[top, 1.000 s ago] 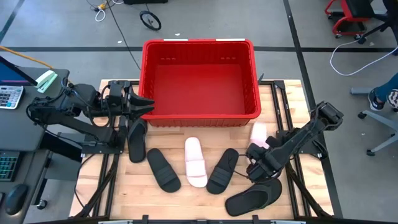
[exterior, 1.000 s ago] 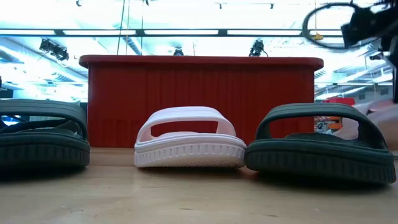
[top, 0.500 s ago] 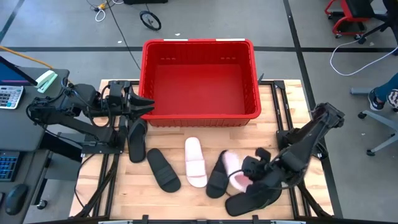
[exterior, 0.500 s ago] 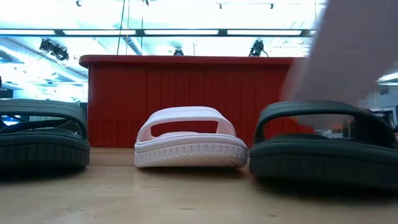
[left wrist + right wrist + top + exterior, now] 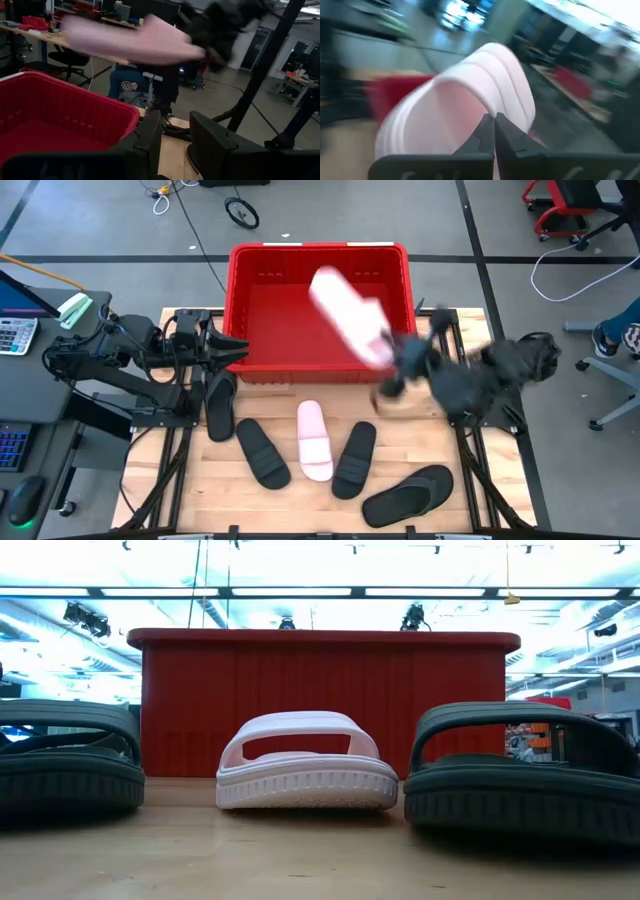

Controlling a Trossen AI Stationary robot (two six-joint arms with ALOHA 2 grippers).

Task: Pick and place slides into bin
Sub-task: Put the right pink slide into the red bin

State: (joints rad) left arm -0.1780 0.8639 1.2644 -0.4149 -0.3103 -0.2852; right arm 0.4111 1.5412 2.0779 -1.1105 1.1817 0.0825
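I should release the pink slide from my right gripper on the red bin's bottom beside the bin's side (image 5: 371,311) that is nearest that gripper's arm. The pink slide is now held over the red bin.
My right gripper (image 5: 392,366) is shut on a pale pink slide (image 5: 347,314) held in the air over the right half of the red bin (image 5: 238,300). The same slide shows in the left wrist view (image 5: 130,40). The other pink slide (image 5: 314,440) and four black slides (image 5: 262,452) (image 5: 355,458) (image 5: 408,493) (image 5: 220,405) lie on their soles on the wooden table in front of the bin. My left gripper (image 5: 228,350) is open and empty at the bin's near left corner. My right gripper pinches the pink slide between its two fingers at the end nearest the arm (image 5: 381,352). In the right wrist view the fingertips (image 5: 488,131) meet on the ribbed wide strap (image 5: 492,102). The slide is lifted clear and sticks out tilted over the bin.
The bin's thick rim (image 5: 320,638) stands high behind the slides in the low view. Metal frame bars (image 5: 160,470) run along the table's left and right edges. A desk with a calculator (image 5: 15,335) stands left of the table. A person's foot (image 5: 612,340) shows at the far right.
My right gripper has lifted the pink slide off the table's right side. It first swung toward the near edge, then went up and toward the far edge until the slide hung over the bin. The move is fast and blurred. The slide has turned about.
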